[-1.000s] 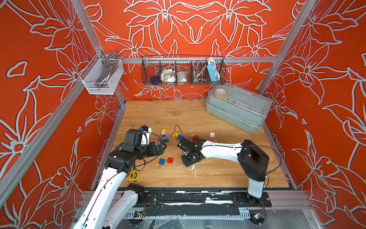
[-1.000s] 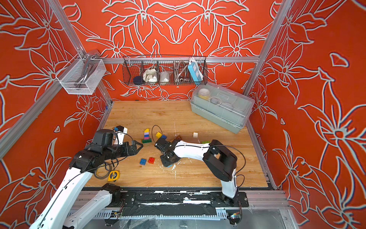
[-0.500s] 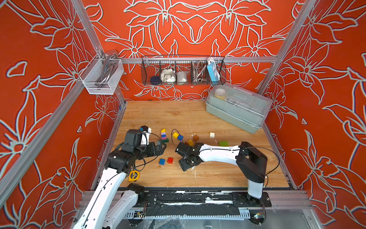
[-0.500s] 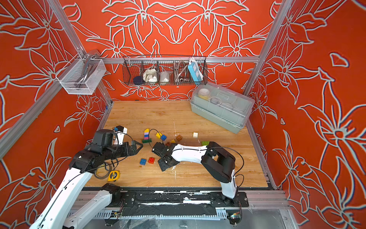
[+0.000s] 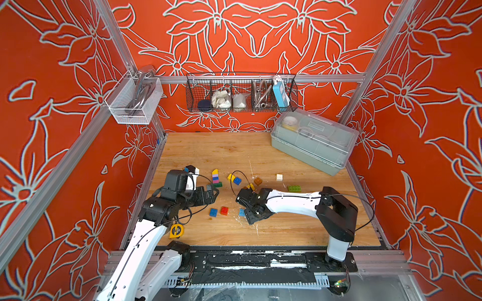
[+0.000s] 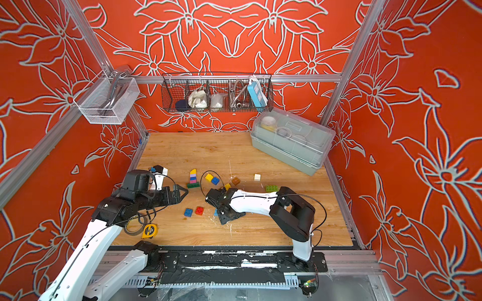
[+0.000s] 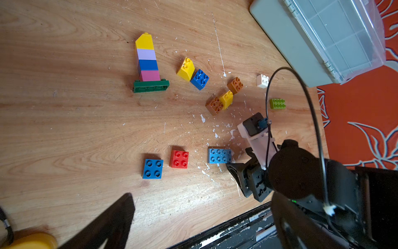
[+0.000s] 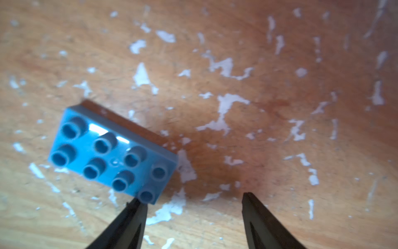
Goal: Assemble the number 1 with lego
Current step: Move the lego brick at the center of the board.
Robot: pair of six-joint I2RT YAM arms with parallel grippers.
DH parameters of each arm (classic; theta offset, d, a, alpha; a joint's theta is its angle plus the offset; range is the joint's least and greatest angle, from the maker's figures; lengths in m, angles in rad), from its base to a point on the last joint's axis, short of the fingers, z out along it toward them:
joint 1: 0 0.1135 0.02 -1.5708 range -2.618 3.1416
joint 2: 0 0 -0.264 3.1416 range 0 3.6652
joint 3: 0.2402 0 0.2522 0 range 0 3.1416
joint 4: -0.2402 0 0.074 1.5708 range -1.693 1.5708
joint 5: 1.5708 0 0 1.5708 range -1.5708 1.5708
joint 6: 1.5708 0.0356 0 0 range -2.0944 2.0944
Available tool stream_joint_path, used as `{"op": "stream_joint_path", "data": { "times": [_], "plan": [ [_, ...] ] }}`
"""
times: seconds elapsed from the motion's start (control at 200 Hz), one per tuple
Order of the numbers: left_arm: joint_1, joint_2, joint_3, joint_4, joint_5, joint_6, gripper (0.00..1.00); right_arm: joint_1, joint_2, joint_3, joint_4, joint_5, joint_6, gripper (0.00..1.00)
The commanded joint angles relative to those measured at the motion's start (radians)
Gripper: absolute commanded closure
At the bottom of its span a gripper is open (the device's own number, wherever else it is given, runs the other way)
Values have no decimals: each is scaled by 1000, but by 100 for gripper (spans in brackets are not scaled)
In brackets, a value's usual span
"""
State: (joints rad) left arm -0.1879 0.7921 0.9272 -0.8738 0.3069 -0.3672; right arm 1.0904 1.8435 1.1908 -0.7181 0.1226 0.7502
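I need to back off, turn my right gripper and take the brick's short ends [image 8: 60,135], because the light blue brick's corner lies crooked by that gripper's finger.
A lego stack [image 7: 147,64] lies flat on the table: yellow, lilac, blue and pink bricks on a dark green base; both top views show it [image 5: 216,178] [image 6: 193,178]. Loose lego lies around: yellow and blue [image 5: 234,179], brown [image 5: 258,181], white [image 5: 279,177], lime [image 5: 294,188], blue [image 5: 213,212], red [image 5: 224,210]. A light blue flat brick [image 8: 112,155] rests on the wood. My right gripper [image 8: 190,197] hangs open just over the table, one fingertip at that brick's corner, nothing between the fingers. My left gripper [image 5: 211,194] is open and empty, left of the stack.
A yellow tape measure [image 5: 176,230] lies by the left arm. A clear lidded box [image 5: 313,140] stands at the back right. A wire basket [image 5: 241,96] and a white mesh basket [image 5: 133,104] hang on the walls. White flecks litter the wood near the right gripper.
My right gripper's jaws have spread wide, and it has shifted slightly right and toward the front, beside the light blue brick. The left arm has not moved.
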Motion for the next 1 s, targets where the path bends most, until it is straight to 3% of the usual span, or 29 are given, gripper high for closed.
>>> {"op": "stream_joint_path", "data": {
  "times": [0.0, 0.265, 0.48, 0.711, 0.996],
  "plan": [
    [1, 1, 1, -10, -15, -8, 1, -17, -31, -14, -37, 38, 6, 26],
    [2, -7, -1, -7, -13, -7, 1, -3, -68, 42, -3, -45, 88, 25],
    [1, -5, -1, -8, -5, -4, 1, 9, 20, 119, 13, -85, 89, 20],
    [1, -7, 0, -5, 4, -3, 1, 12, 75, 166, -9, -67, 116, 12],
    [1, -5, -1, -4, 11, -2, 1, 14, 126, 205, -53, -31, 189, 11]
  ]
}}
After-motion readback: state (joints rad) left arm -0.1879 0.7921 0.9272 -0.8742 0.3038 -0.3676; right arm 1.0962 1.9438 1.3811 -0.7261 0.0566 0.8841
